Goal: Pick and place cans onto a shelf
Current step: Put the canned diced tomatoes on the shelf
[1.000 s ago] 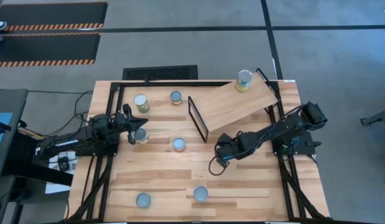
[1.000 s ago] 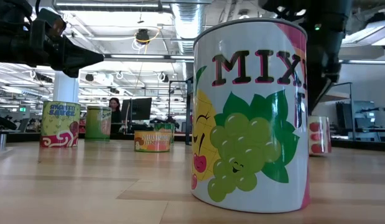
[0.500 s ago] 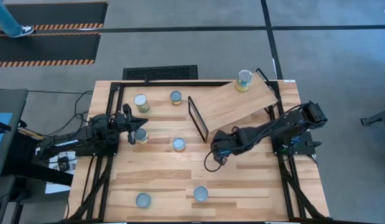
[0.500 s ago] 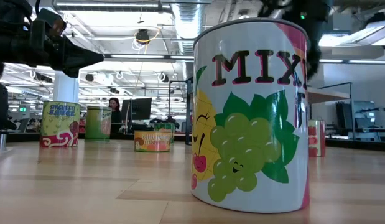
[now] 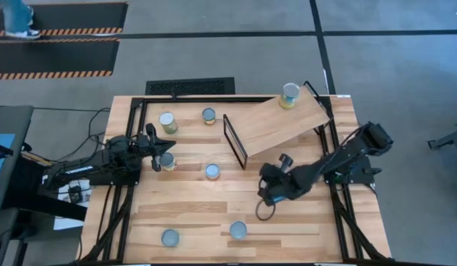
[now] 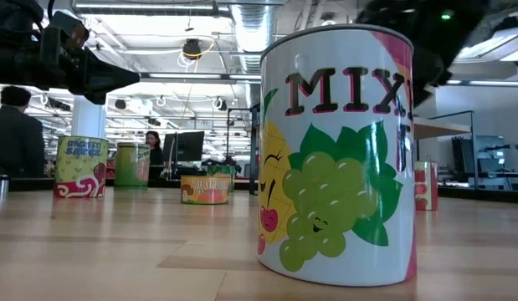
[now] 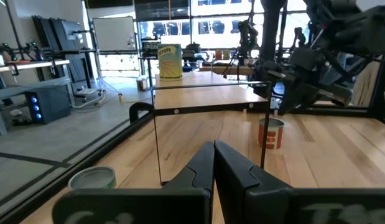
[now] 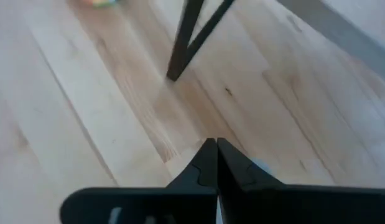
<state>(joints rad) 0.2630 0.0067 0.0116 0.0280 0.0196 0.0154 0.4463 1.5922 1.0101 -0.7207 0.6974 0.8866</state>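
Observation:
My right gripper should open its fingers, which sit shut beside the red-white can, then draw back and take the can by its rim (image 7: 271, 122) before lifting it.
One green-labelled can (image 5: 290, 94) stands on the far end of the light wood shelf (image 5: 276, 124), whose black frame (image 5: 235, 140) faces the table's middle. Several other cans stand on the tabletop, among them one (image 5: 212, 171) near the frame, one (image 5: 238, 230) at the front and the fruit-labelled can (image 6: 338, 155) that fills the low view. My right gripper (image 5: 266, 196) hovers over a red-white can in front of the shelf, its fingers (image 8: 204, 163) shut on nothing. My left gripper (image 5: 157, 154) rests shut at the left, a can (image 5: 167, 160) right beside it.
Black rails (image 5: 132, 111) border the tabletop's edges. A red-white can (image 7: 270, 132) stands beyond the shelf frame in the left wrist view. A cable loop (image 5: 266, 213) hangs under the right wrist. A person (image 5: 14, 16) walks on the floor beyond the table.
My right gripper has risen a little, staying near the shelf frame. The left arm and the cans have not moved. A person has walked along the far floor.

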